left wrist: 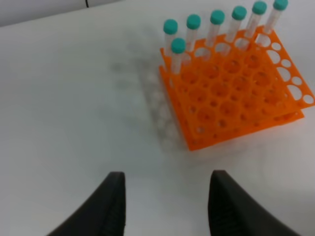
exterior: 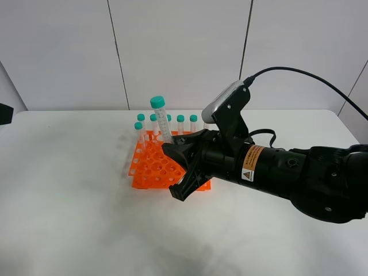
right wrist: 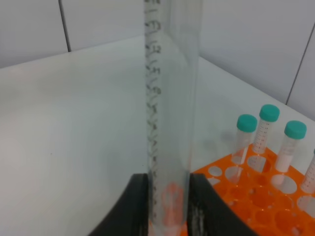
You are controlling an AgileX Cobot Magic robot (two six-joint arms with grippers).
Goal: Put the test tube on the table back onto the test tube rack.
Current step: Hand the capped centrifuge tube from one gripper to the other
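Next, my left gripper needs to go to the teal cap (exterior: pixel 157 102) of the test tube in my right gripper and close there.
My right gripper (exterior: pixel 171 148) is shut on the test tube (exterior: pixel 163 122), a clear tube with a teal cap. It holds the tube nearly upright, leaning slightly left, over the orange test tube rack (exterior: pixel 150 169). The tube's lower end is hidden behind the fingers. In the right wrist view the tube (right wrist: pixel 170 123) stands between the two fingers of the gripper (right wrist: pixel 170 216), with the rack (right wrist: pixel 256 196) beyond. My left gripper (left wrist: pixel 167 206) is open and empty, high over the white table (left wrist: pixel 74 123), apart from the rack (left wrist: pixel 236 98).
Several other teal-capped tubes (exterior: pixel 180 122) stand along the rack's back row and left side; they also show in the left wrist view (left wrist: pixel 217 22) and the right wrist view (right wrist: pixel 268 125). The table (exterior: pixel 69 190) stretches around the rack. A grey panelled wall stands behind.
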